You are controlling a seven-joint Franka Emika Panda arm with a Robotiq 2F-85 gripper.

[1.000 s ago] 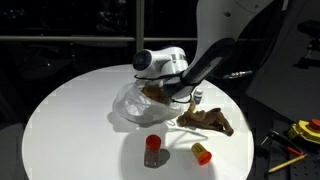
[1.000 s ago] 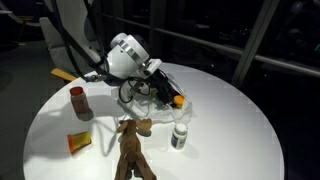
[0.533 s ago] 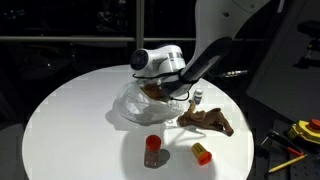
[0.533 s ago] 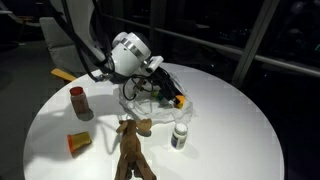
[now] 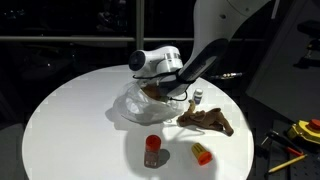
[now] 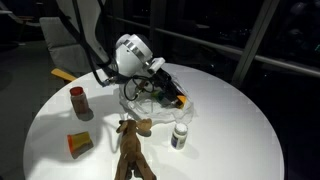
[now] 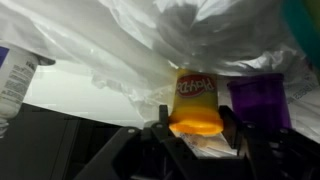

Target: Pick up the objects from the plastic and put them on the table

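The robot's gripper should release the orange tub on the table (image 5: pixel 174 134) between the red tub and the brown stuffed animal.
In the wrist view an orange tub (image 7: pixel 195 105) stands between the fingers of my gripper (image 7: pixel 196 118), which press on both its sides. A purple tub (image 7: pixel 258 100) sits right beside it. Both lie in the clear wrinkled plastic (image 7: pixel 150 40). In both exterior views the gripper (image 5: pixel 160 90) (image 6: pixel 158 88) reaches down into the plastic (image 5: pixel 130 105) (image 6: pixel 150 110) near the middle of the white table (image 5: pixel 70 120). On the bare table lie the brown stuffed animal (image 5: pixel 207 120) (image 6: pixel 131 148), a red tub (image 5: pixel 153 151) (image 6: pixel 77 98), a yellow-orange piece (image 5: pixel 202 153) (image 6: pixel 79 143) and a small white bottle (image 6: pixel 179 135).
A yellow tool (image 5: pixel 305 128) lies off the table at the right edge of an exterior view. Something flat and yellow (image 6: pixel 63 73) lies beyond the table's far rim. The surroundings are dark, with window frames behind.
The jaws have closed in on the orange tub. The arm has shifted only slightly over the plastic. The pieces on the table have not moved.
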